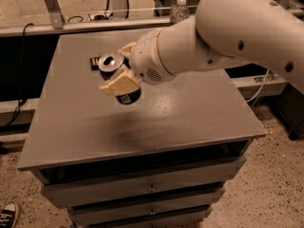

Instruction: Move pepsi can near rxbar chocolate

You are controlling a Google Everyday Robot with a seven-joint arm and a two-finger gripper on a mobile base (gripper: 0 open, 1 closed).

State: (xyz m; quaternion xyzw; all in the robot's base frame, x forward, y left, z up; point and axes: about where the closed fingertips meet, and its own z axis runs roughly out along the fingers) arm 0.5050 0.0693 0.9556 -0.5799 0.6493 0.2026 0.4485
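Next, my gripper lets go of the pepsi can on the grey table, close on the bottle side of the rxbar chocolate (pixel 123 76).
My gripper (pixel 118 72) is shut on the pepsi can (pixel 114 65) and holds it tilted in the air above the left middle of the grey table (pixel 85 122). The can's silver top faces up and left, and its blue body shows below the tan fingers (pixel 119 85). The rxbar chocolate (pixel 95 62) lies flat on the table just behind and left of the can. Only its dark left end shows; the can hides the rest.
A clear plastic water bottle (pixel 179 9) stands on the table, at its far edge. My white arm (pixel 223 32) reaches in from the upper right. Drawers (pixel 152 186) sit under the tabletop. A shoe (pixel 8 215) is on the floor at lower left.
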